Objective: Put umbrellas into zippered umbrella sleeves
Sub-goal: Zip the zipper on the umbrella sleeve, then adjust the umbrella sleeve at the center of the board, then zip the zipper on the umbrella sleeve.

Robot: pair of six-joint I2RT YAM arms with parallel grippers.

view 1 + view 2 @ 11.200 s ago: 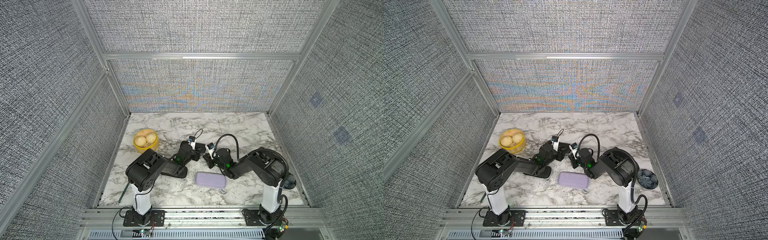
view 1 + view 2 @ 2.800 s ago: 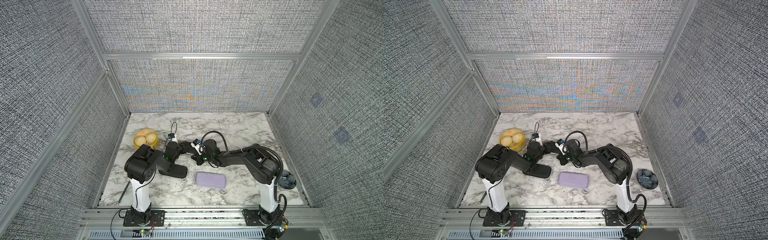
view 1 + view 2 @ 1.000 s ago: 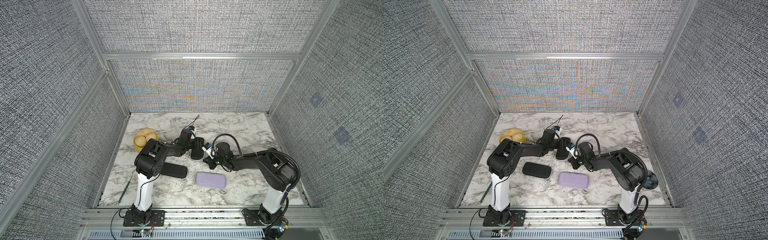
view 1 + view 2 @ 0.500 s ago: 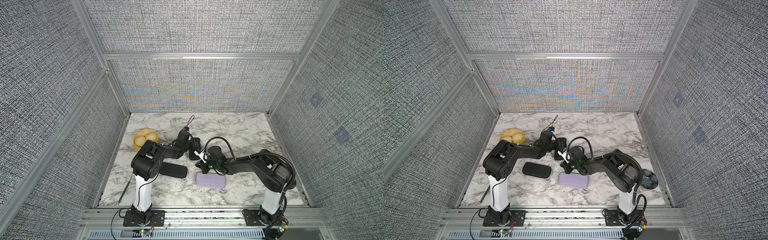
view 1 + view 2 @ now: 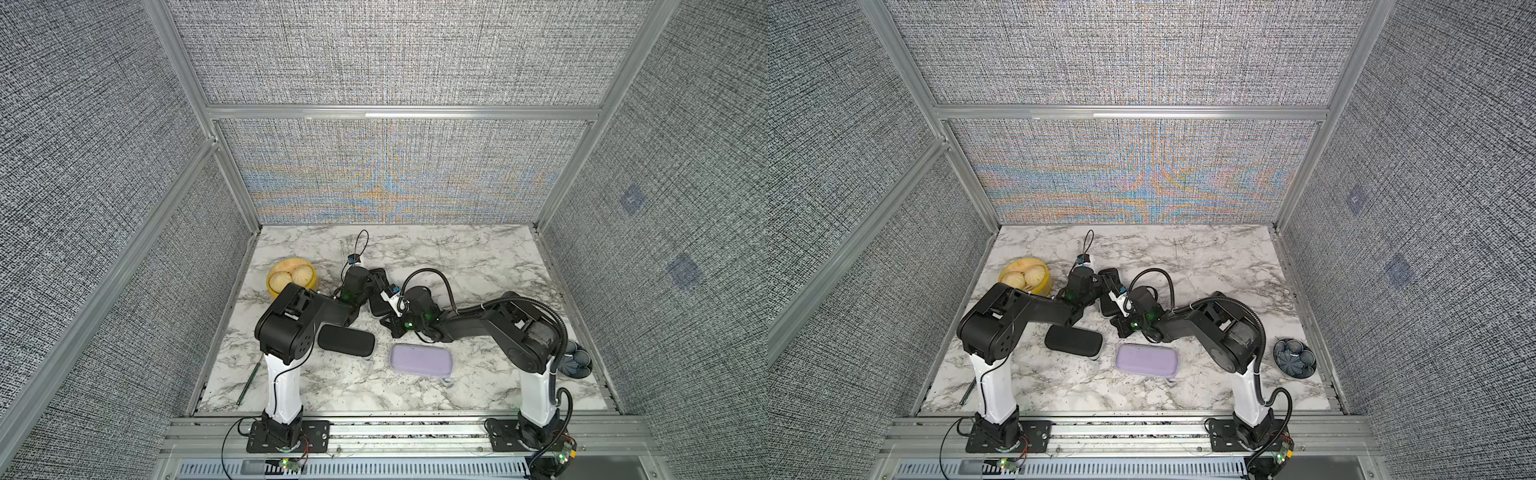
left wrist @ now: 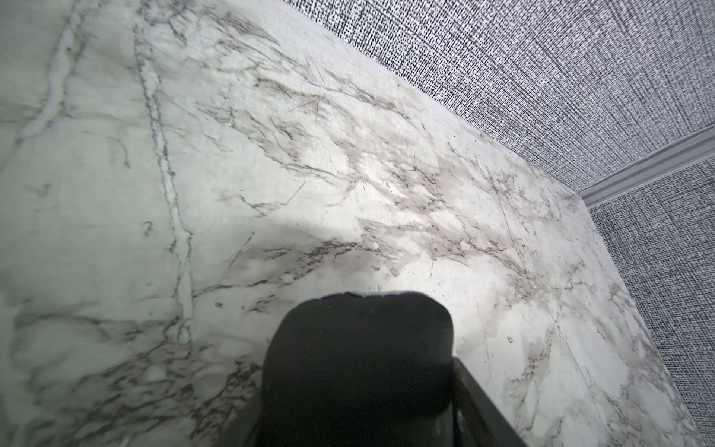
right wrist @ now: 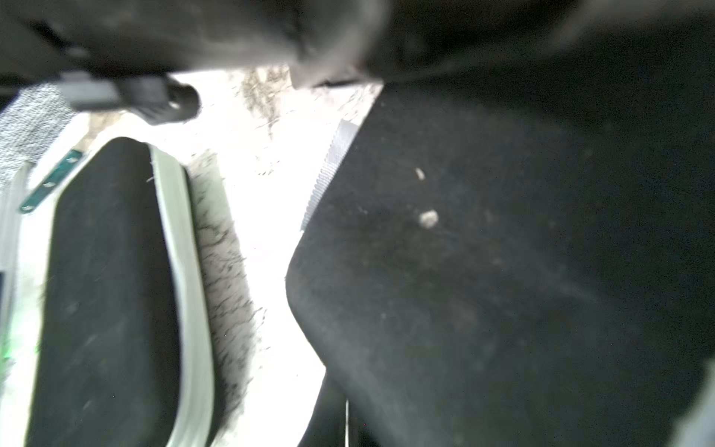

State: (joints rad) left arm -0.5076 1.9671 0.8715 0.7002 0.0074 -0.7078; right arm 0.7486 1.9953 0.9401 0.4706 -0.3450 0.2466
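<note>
The black sleeve lies crosswise between my grippers, so next I open my left gripper and take its rounded end (image 5: 1108, 273), with the sleeve pointing lengthwise at my right gripper.
A black zippered sleeve (image 5: 378, 293) lies mid-table, and its rounded end (image 6: 358, 348) sits between the jaws of my left gripper (image 5: 371, 286), which is shut on it; a finger (image 6: 479, 402) shows on each side of it. My right gripper (image 5: 392, 323) is shut at this sleeve's near end, where its black shell (image 7: 503, 251) fills the right side of the right wrist view. Whether anything is pinched between its jaws is hidden. A second black sleeve (image 5: 346, 340) and a lavender sleeve (image 5: 420, 360) lie closed nearer the front. The umbrellas are out of view.
A yellow steamer basket (image 5: 293, 277) with buns stands at the back left, close to my left arm. A dark blue dish (image 5: 1293, 357) sits at the right edge. A thin green stick (image 5: 248, 382) lies at the front left. Fabric walls close in the marble table (image 5: 478, 266).
The black sleeve in my left gripper has shifted a little to the left. My right gripper has moved left, closer to that sleeve's near end, and has stayed shut.
</note>
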